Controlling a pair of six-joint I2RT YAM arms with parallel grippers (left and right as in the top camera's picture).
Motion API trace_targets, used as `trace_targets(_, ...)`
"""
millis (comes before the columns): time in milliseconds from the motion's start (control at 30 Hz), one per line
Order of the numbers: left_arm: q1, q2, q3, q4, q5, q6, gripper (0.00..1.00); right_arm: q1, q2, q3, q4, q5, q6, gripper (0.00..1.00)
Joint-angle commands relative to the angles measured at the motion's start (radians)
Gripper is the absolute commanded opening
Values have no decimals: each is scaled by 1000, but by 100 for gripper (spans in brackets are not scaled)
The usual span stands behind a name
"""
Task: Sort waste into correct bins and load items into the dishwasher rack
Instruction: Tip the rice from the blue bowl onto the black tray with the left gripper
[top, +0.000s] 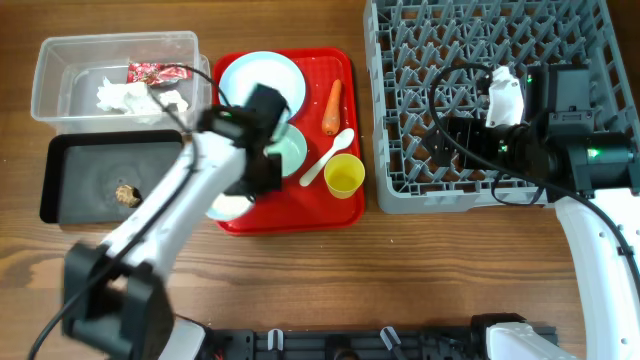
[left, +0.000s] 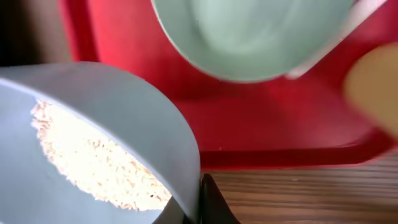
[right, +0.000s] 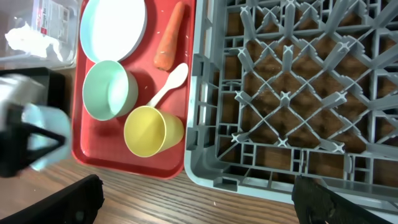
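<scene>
I need to set the pale blue bowl on the red serving tray (top: 252, 207) before the green bowl, using my left gripper.
My left gripper (top: 243, 188) (left: 200, 202) is shut on the rim of a pale blue-green bowl (top: 228, 208) (left: 118, 106) that holds white rice (left: 93, 162), at the front left edge of the red serving tray (top: 300, 215). On the tray are the pale blue plate (top: 262, 78), a second bowl (top: 291, 152) (left: 249, 37), the white spoon (top: 328, 157), the yellow cup (top: 344, 176) (right: 149, 130) and the carrot (top: 332, 107). My right gripper (top: 450, 135) (right: 199, 202) is open and empty above the front left of the grey dishwasher rack (top: 400, 190) (right: 205, 155).
The clear tub (top: 60, 60) at the back left holds the red wrapper (top: 150, 72) and white tissue (top: 130, 97). The black tray (top: 80, 200) in front of it holds the brown lump (top: 126, 194). Bare wooden table lies along the front.
</scene>
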Motion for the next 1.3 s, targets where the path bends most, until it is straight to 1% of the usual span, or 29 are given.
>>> trace_targets(0, 157, -161, 66, 36, 118, 97, 4, 2, 0, 5, 0, 13, -18, 98)
trace_targets(67, 290, -201, 66, 80, 242, 150, 4, 2, 0, 5, -3, 13, -18, 100)
trace_targets(100, 404, -206, 66, 113, 366, 206, 4, 2, 0, 5, -4, 14, -18, 100)
trace_targets(133, 483, -198, 66, 135, 447, 240, 4, 2, 0, 5, -4, 13, -18, 100)
trace_targets(167, 556, -188, 66, 151, 519, 270, 4, 2, 0, 5, -4, 13, -18, 100)
trace_targets(200, 650, -167, 66, 165, 621, 315, 4, 2, 0, 5, -4, 13, -18, 100)
trace_targets(300, 846, -90, 63, 151, 835, 458, 4, 2, 0, 5, -8, 13, -17, 100)
trace_targets(367, 953, -13, 62, 139, 988, 569, 4, 2, 0, 5, -9, 13, -17, 100)
trace_targets(433, 1015, 66, 62, 137, 1080, 623, 4, 2, 0, 5, -10, 13, -17, 100)
trace_targets(500, 1074, 169, 62, 126, 1207, 700, 4, 2, 0, 5, -19, 9, -18, 100)
trace_targets(533, 1094, 217, 62, 124, 1266, 725, 4, 2, 0, 5, -19, 9, -17, 100)
trace_targets(633, 1114, 291, 62, 125, 1364, 750, 4, 2, 0, 5, -19, 9, -17, 100)
trace_targets(767, 1133, 312, 62, 125, 1482, 749, 4, 2, 0, 5, -20, 9, -17, 100)
trace_targets(867, 1155, 312, 62, 100, 1614, 745, 4, 2, 0, 5, -20, 9, -17, 100)
trace_targets(933, 1165, 312, 62, 86, 1615, 719, 4, 2, 0, 5, -21, 9, -17, 100)
trace_targets(1133, 1168, 312, 62, 74, 1615, 717, 4, 2, 0, 5, -19, 9, -17, 100)
trace_targets(1200, 1171, 312, 62, 67, 1615, 635, 4, 2, 0, 5, -19, 10, -18, 100)
trace_targets(1267, 1179, 312, 62, 61, 1615, 589, 4, 2, 0, 5, -19, 10, -18, 100)
